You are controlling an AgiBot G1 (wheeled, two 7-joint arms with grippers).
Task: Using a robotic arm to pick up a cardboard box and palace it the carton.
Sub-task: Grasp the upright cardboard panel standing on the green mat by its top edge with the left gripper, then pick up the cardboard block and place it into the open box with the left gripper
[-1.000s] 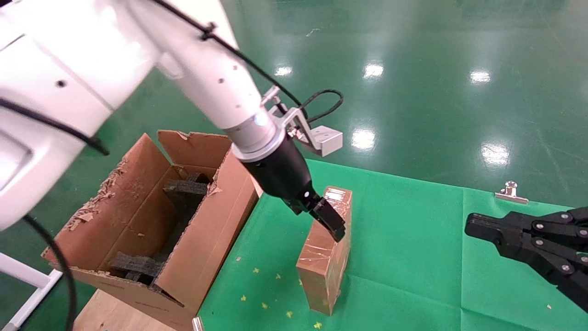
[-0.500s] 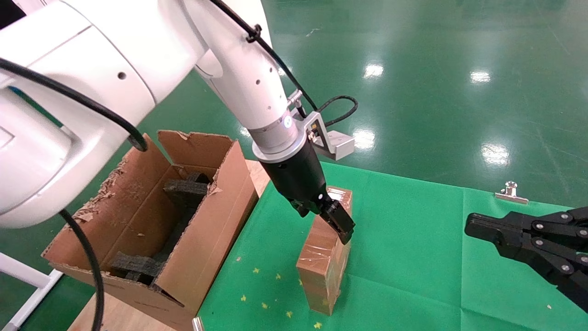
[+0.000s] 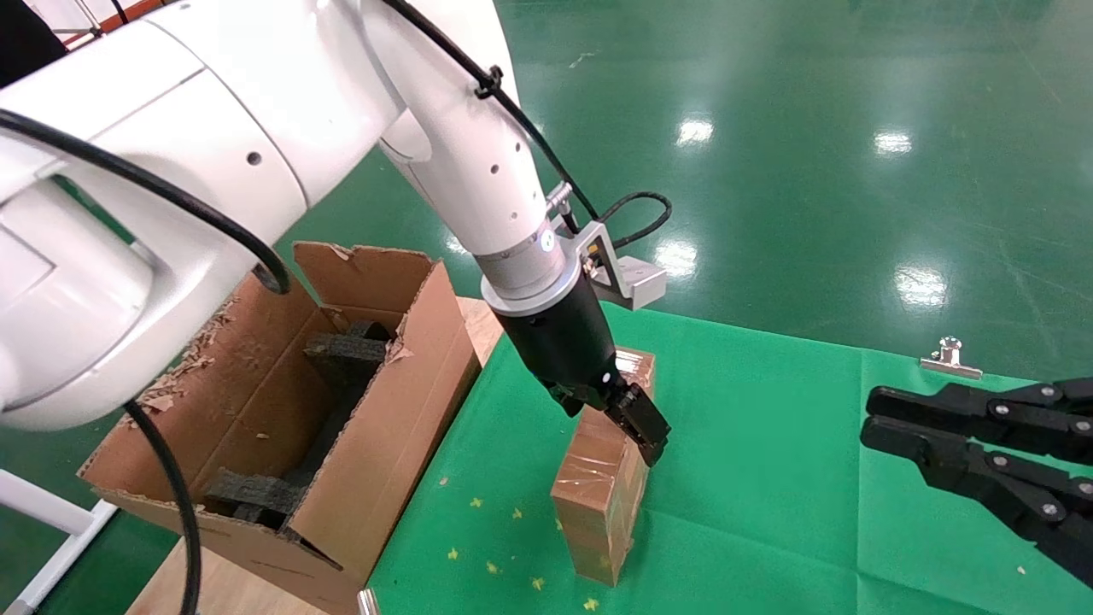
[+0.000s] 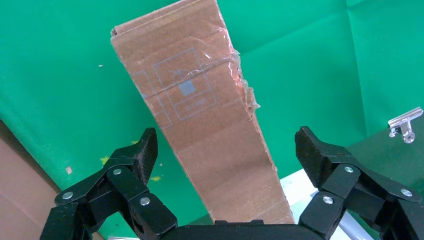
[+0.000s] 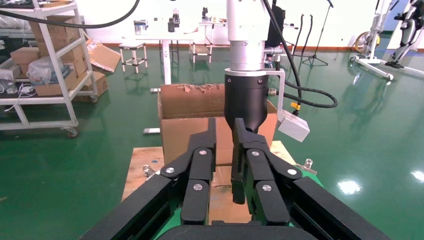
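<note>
My left gripper is going to close on the middle of the top edge (image 3: 605,429) (image 4: 219,155) of the small cardboard box, with one finger against each broad side.
The small taped cardboard box (image 3: 598,504) stands on its long edge on the green cloth. The white robotic arm's left gripper (image 3: 610,418) is down over the box's top edge, open, with one finger on each side and not touching. In the left wrist view the box (image 4: 200,115) runs between the wide-spread fingers of the gripper (image 4: 226,145). The large carton (image 3: 384,444) with dark foam inside stands to the left of the box. My all-black right gripper (image 3: 871,414) hovers at the right, fingers slightly apart and empty; it also shows in the right wrist view (image 5: 224,130).
The green cloth (image 3: 768,478) covers a wooden table (image 3: 222,589). A silver clip (image 3: 949,359) holds the cloth at the far right edge. Small yellow flecks lie in front of the box. Shiny green floor lies beyond.
The left arm has moved a little to the right and lower along the box's top. The right gripper's fingers have parted slightly.
</note>
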